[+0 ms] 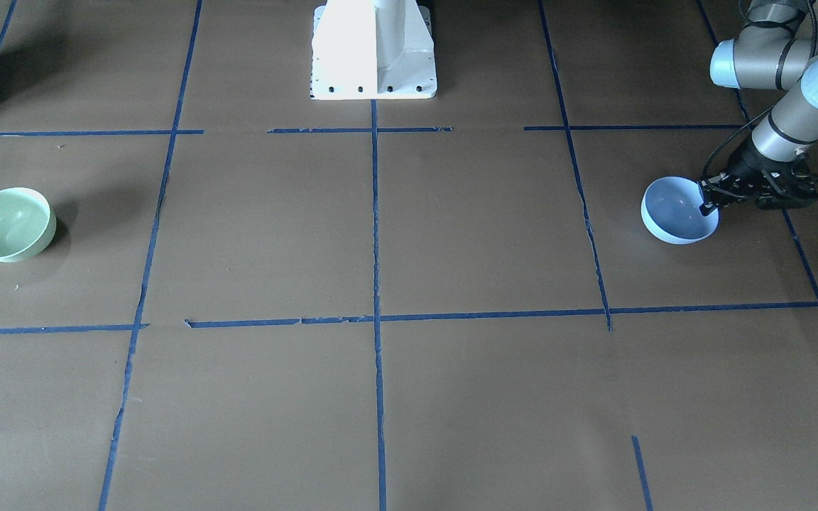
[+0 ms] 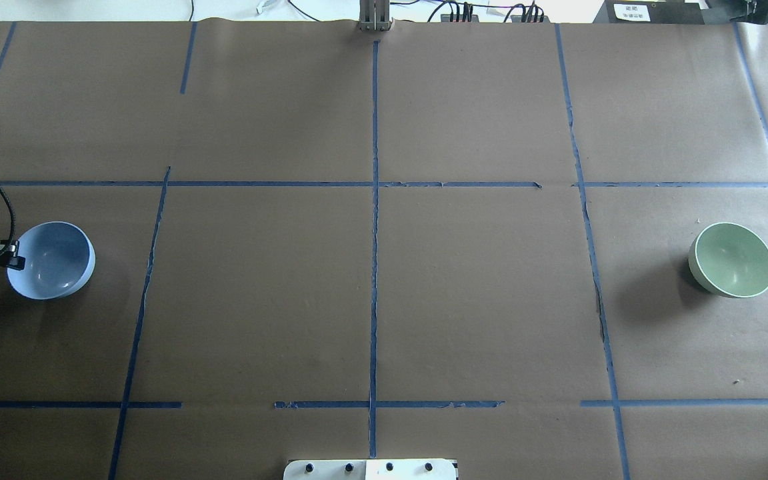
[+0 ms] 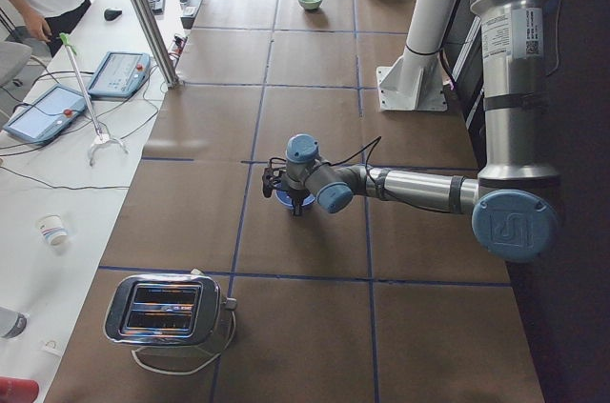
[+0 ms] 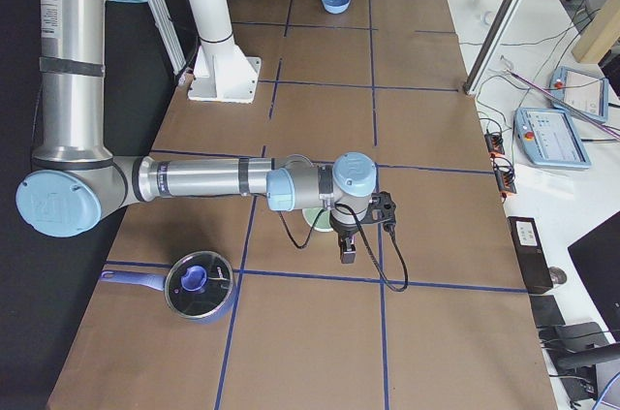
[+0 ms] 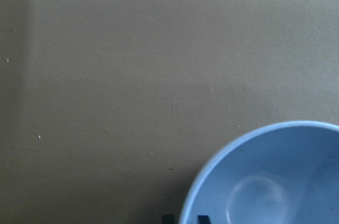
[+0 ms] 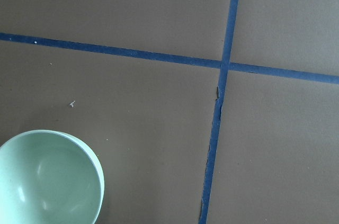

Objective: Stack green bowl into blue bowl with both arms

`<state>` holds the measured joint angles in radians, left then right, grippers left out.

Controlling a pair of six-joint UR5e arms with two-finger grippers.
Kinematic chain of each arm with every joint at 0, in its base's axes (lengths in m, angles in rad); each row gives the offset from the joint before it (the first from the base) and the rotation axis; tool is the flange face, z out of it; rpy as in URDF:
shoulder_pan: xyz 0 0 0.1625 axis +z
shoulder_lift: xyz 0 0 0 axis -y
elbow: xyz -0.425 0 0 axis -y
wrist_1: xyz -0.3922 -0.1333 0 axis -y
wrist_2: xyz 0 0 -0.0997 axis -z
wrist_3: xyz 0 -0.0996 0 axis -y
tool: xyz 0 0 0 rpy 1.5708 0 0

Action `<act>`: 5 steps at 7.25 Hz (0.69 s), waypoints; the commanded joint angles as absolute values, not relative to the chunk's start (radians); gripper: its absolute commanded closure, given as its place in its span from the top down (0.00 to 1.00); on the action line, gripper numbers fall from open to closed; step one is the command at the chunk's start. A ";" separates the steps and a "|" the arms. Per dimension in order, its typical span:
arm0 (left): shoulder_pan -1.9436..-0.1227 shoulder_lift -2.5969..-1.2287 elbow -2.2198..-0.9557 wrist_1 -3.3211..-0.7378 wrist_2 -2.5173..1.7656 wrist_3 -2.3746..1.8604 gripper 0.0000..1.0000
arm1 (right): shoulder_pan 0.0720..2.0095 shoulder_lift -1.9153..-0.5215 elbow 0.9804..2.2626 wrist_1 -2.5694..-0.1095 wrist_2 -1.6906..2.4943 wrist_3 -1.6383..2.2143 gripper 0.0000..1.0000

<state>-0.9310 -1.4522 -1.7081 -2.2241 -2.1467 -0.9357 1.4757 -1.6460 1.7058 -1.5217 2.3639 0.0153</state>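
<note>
I should release the blue bowl with my left gripper on the tape line from the white pedestal base (image 1: 378, 230), midway between crossings.
The blue bowl (image 1: 675, 211) stands upright on the brown table at the robot's far left; it also shows in the overhead view (image 2: 54, 260) and the left wrist view (image 5: 275, 181). My left gripper (image 1: 706, 206) is open around its rim, one fingertip (image 5: 203, 217) inside and one outside. The green bowl (image 1: 8, 223) stands upright at the far right, also seen from overhead (image 2: 734, 260) and in the right wrist view (image 6: 45, 179). My right gripper (image 4: 347, 253) hangs just beside the green bowl (image 4: 312, 221); I cannot tell whether it is open or shut.
The white pedestal base (image 1: 373, 53) stands at the robot's edge of the table. A toaster (image 3: 164, 310) sits beyond the blue bowl at the left end. A lidded blue pot (image 4: 199, 286) sits near the right arm. Blue tape lines cross the table.
</note>
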 commanded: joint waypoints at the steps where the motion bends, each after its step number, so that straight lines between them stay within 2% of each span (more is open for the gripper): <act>1: -0.933 -1.567 -1.773 -2.154 -2.201 -1.143 0.00 | 1.476 -1.646 1.706 -1.522 2.364 0.015 1.00; 3: -0.905 -1.855 -1.793 -1.920 -2.194 -1.283 0.00 | 1.476 -1.646 1.706 -1.522 2.364 0.017 1.00; 5: -0.722 -2.079 -1.764 -1.781 -2.049 -1.392 0.00 | 1.476 -1.646 1.706 -1.522 2.365 0.015 1.00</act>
